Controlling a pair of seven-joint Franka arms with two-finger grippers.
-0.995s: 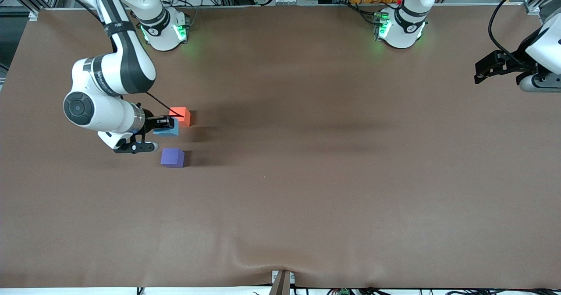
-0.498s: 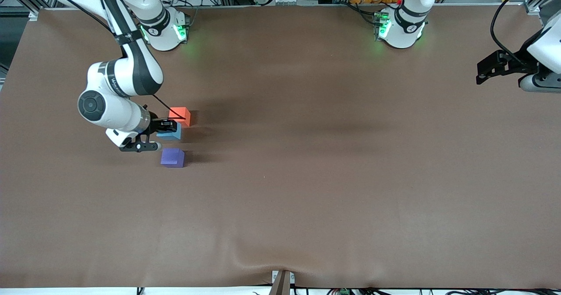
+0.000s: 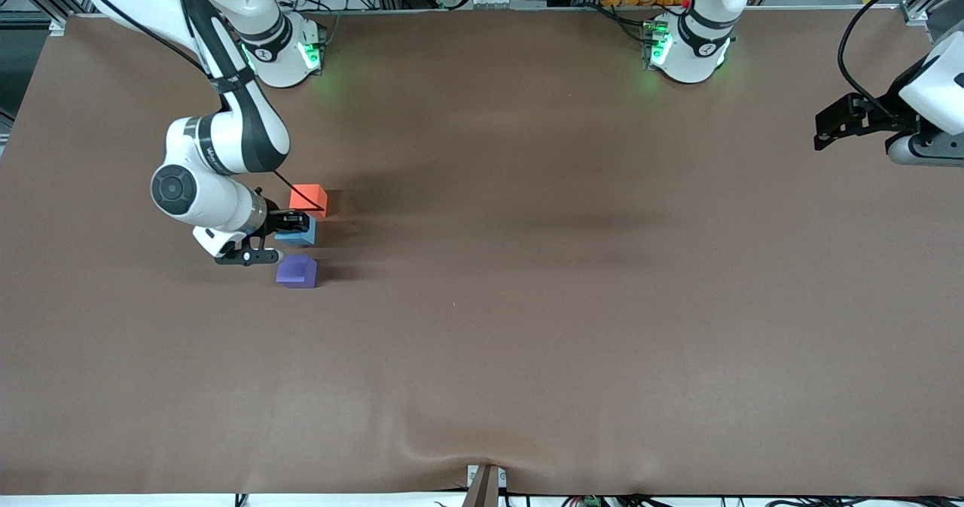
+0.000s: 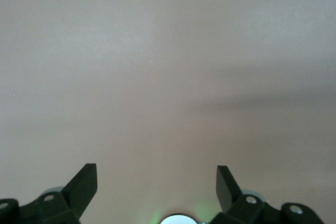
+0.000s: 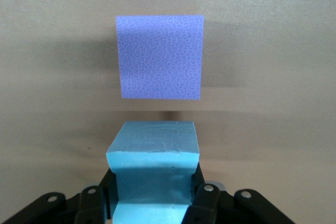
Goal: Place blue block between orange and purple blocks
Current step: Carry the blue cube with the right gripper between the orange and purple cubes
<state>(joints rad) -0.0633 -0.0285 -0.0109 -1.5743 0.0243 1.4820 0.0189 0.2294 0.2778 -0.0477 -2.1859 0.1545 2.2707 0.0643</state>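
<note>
Next, my right gripper sets the blue block, now hanging low between orange and purple blocks, down on the brown table cover in the gap [image 3: 304, 237] [image 5: 158, 138] that is beside the purple block.
My right gripper [image 3: 292, 224] is shut on the light blue block [image 3: 299, 233], squeezing its sides; the block [image 5: 153, 170] fills the jaws in the right wrist view. It hangs low over the gap between the orange block [image 3: 309, 198], farther from the front camera, and the purple block [image 3: 297, 271], nearer to it. The purple block [image 5: 160, 56] lies just past the blue one in the right wrist view. My left gripper [image 3: 828, 129] is open and empty, held up near the left arm's end of the table; its view shows only bare table [image 4: 168, 77].
The brown table cover [image 3: 527, 303] has a raised wrinkle near the front edge at the middle [image 3: 444, 435]. The arm bases [image 3: 282, 47] stand along the edge farthest from the front camera.
My right gripper has lowered the blue block, in line between the orange and purple blocks. The left arm has shifted only slightly.
</note>
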